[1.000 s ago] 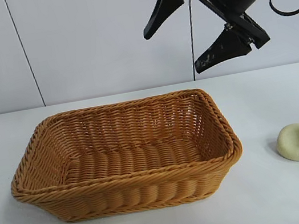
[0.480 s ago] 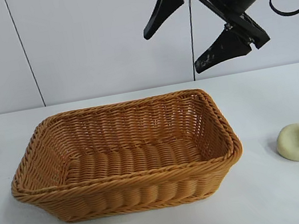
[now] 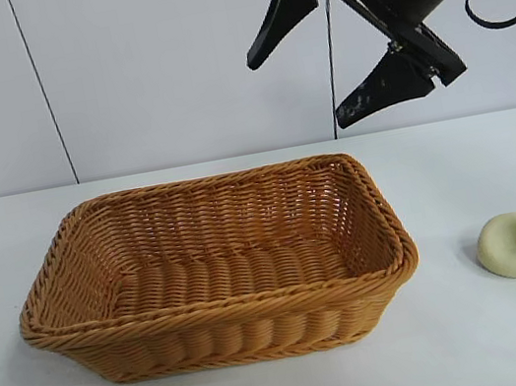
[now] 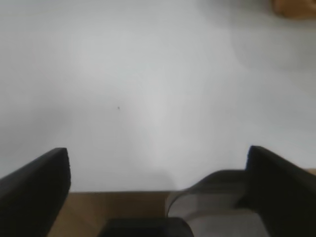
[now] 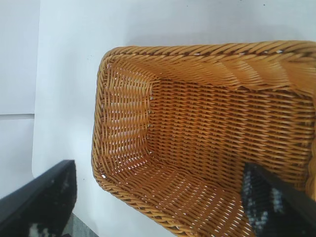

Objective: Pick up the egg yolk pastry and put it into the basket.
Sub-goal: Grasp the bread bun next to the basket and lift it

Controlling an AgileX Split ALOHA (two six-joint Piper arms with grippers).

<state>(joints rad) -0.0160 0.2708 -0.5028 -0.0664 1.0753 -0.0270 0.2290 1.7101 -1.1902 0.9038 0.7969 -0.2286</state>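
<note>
The robot's right gripper needs to next move to the egg yolk pastry beside the basket and close across its middle (image 3: 514,245), with one finger on each side.
The egg yolk pastry (image 3: 512,245), a small pale cream lump with a dent, lies on the white table to the right of the basket (image 3: 220,306). The golden-brown wicker basket stands at the table's middle with nothing inside. My right gripper (image 3: 300,91) hangs high above the basket's back right corner, open and holding nothing. In the right wrist view its fingers (image 5: 42,200) frame the basket (image 5: 101,123) below; the pastry is out of that view. My left gripper (image 4: 157,155) is open over bare table near its edge and does not show in the exterior view.
The white table (image 3: 485,343) runs wide around the basket, with a white panelled wall (image 3: 155,61) behind. In the left wrist view an orange-brown patch, probably the basket (image 4: 296,6), shows in one corner, and the table's edge (image 4: 118,191) with brown floor beyond.
</note>
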